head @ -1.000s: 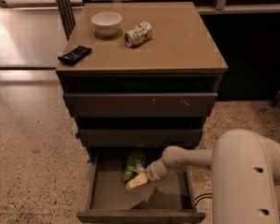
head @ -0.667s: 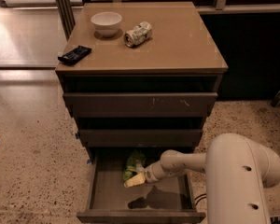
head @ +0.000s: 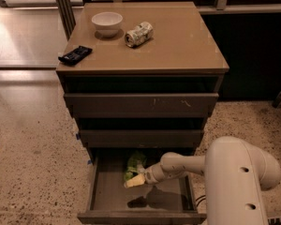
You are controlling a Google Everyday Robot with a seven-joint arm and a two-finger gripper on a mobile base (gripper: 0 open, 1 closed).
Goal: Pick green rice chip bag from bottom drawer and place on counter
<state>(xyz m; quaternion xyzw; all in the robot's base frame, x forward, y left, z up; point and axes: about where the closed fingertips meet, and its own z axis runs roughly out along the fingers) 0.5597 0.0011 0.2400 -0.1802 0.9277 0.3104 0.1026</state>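
Observation:
I need to next close my gripper on the green rice chip bag's near end (head: pixel 132 175), which is inside the open bottom drawer.
The bottom drawer (head: pixel 107 205) is pulled open below the two upper drawers. The green rice chip bag (head: pixel 135 164) lies crumpled at the back middle of the drawer, partly under the cabinet's shadow. My gripper (head: pixel 133 181) reaches into the drawer from the right on a white arm. Its pale tip is just in front of and below the bag, touching or nearly touching its lower end. The counter (head: pixel 178 41) is the tan top of the cabinet.
On the counter stand a white bowl (head: pixel 107 22), a crushed silver-white can (head: pixel 139 33) and a small black wrapper (head: pixel 75 54) near the left edge. My arm's large white housing (head: pixel 239 182) fills the lower right. Speckled floor lies to the left.
The arm has shifted slightly left in the drawer, and its white housing now sits slightly lower and further left. The bag has stayed in place.

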